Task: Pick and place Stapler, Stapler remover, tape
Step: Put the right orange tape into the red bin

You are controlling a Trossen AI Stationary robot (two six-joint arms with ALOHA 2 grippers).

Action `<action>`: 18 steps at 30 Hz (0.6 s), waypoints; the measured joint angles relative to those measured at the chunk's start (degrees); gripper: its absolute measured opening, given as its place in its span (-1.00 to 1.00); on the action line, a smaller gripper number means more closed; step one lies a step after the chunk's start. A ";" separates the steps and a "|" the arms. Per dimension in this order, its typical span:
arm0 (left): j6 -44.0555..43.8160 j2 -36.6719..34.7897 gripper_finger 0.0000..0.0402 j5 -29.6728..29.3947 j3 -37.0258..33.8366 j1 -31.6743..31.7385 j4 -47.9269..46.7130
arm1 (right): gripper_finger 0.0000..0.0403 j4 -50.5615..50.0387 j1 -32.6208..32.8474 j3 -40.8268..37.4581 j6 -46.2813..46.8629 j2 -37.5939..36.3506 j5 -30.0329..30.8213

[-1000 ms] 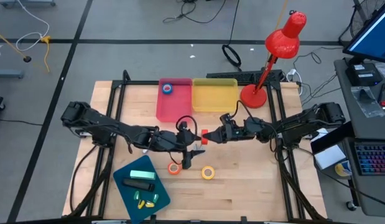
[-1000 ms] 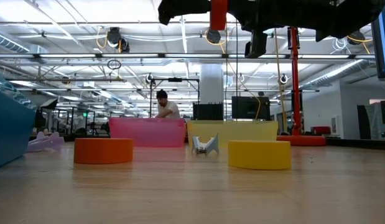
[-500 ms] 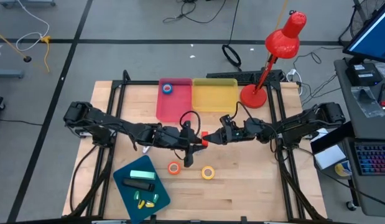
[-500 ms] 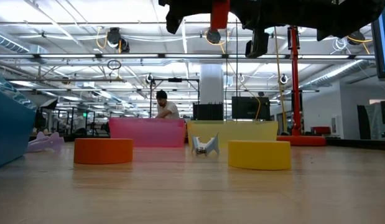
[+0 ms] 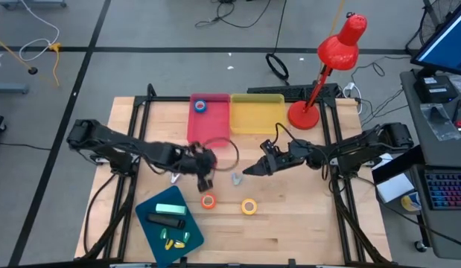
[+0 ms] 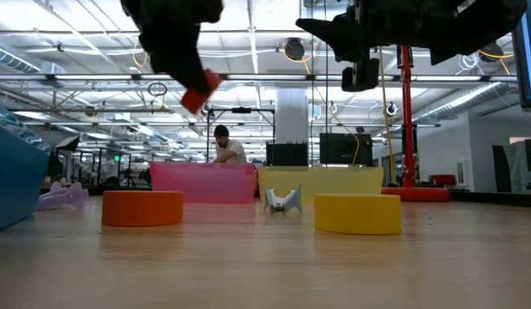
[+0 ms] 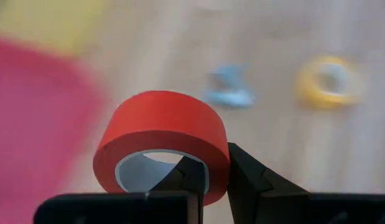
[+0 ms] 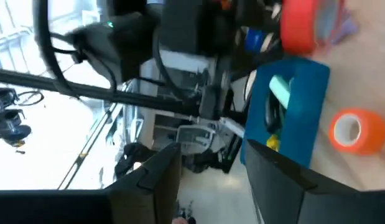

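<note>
Next, my left gripper lets go of the red tape roll in the pink tray [image 5: 217, 106] between the blue tape and the yellow tray.
My left gripper [image 5: 206, 179] is shut on the red tape roll [image 7: 161, 124], which hangs above the table [image 6: 201, 90] near the pink tray [image 5: 208, 126]. My right gripper [image 5: 247, 172] stands open to its right, level, with nothing between its fingers [image 8: 148, 180]. The small silvery stapler remover [image 5: 235, 178] lies on the wood between the two grippers. The orange tape [image 5: 208, 200] and yellow tape [image 5: 249, 206] lie flat nearer the front. A blue tape [image 5: 201, 106] lies in the pink tray. A dark long thing [image 5: 164, 222], perhaps the stapler, lies in the blue tray [image 5: 152, 231]. My left gripper pinches the red roll's wall [image 7: 214, 165], one finger inside the ring's hole [image 7: 183, 180] and one outside on the band [image 7: 251, 177]. The fingers slant down from the table's left. The roll is lifted clear of the table and tilted.
A yellow tray [image 5: 256, 112] adjoins the pink one at the far edge, and a red desk lamp [image 5: 323, 74] stands at the far right. The blue tray also holds a teal block [image 5: 169, 210] and small yellow-green pieces. A person [image 6: 226, 146] shows far behind the table.
The red tape has passed from my right gripper to my left. My left gripper took hold of it, then swung toward the table's left, sinking and tipping downward. My right gripper has let go and kept its place.
</note>
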 joint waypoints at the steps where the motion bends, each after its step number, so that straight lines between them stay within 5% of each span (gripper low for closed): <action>1: -0.79 -0.97 -0.81 -2.78 0.06 0.80 -3.08 | -0.14 0.12 -0.14 0.00 -0.25 0.00 0.23; 8: 1.67 -0.89 -0.81 -7.45 1.15 13.73 -7.90 | -0.16 1.94 -0.90 0.02 -1.33 -0.09 1.34; 18: 2.98 2.91 -0.81 6.30 1.17 36.17 5.65 | -0.15 2.79 -0.96 0.02 -1.92 -0.07 1.32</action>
